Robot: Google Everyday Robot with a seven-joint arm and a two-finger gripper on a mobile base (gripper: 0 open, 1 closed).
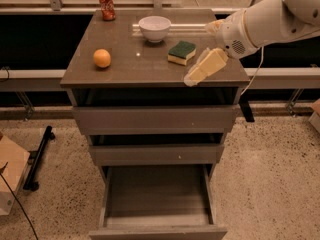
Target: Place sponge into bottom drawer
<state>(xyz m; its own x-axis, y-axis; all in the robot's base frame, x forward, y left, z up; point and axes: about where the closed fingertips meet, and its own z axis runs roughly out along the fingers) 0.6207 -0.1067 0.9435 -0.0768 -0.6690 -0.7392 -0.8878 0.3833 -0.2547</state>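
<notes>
My gripper should grip the end of the sponge (191, 53) nearest the fingers, because the sponge has to go into the bottom drawer.
The sponge (181, 52), dark green on top over pale yellow foam, lies on the cabinet top (135, 66), right of centre and just in front of the white bowl. My gripper (201, 69), with pale yellow pads, hangs over the top's front right part. It is just right of the sponge, slightly nearer the front edge, and apart from it. The bottom drawer (157, 196) is pulled out, and its flat floor is bare. The two drawers above it stick out only a little.
An orange (102, 58) lies at the left of the top. A white bowl (154, 28) stands at the back centre and a red can (106, 5) at the back left. A cardboard box (10, 176) and a black stand (37, 156) are on the floor at the left.
</notes>
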